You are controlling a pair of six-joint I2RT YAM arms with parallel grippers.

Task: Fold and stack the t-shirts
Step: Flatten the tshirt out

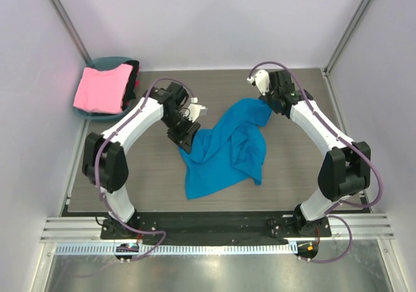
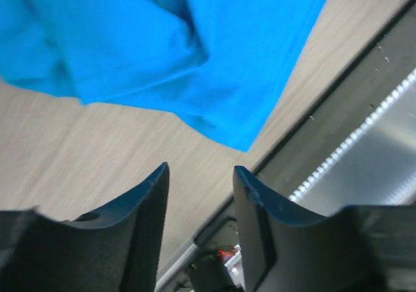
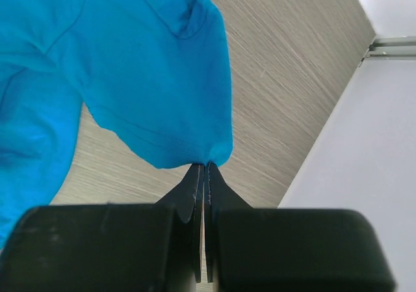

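Next, the left gripper grabs the blue t-shirt's folded corner (image 1: pixel 182 150) (image 2: pixel 82 99) on the side toward the teal basket, opposite the edge that the right gripper holds.
A crumpled blue t-shirt (image 1: pixel 227 149) lies in the middle of the table. My right gripper (image 1: pixel 268 107) is shut on its far right edge and holds that edge up; the right wrist view shows the blue cloth (image 3: pixel 149 77) pinched at the fingertips (image 3: pixel 205 167). My left gripper (image 1: pixel 184 138) is open and empty, hovering just left of the shirt; in the left wrist view the shirt (image 2: pixel 195 51) lies beyond the fingers (image 2: pixel 146 201). A folded pink t-shirt (image 1: pixel 101 88) rests on a dark garment in a teal basket (image 1: pixel 107 62) at the back left.
White walls close the table on three sides. The wooden table top (image 1: pixel 292 168) ends at a metal rail (image 1: pixel 214 230) along the near edge, where both arm bases stand.
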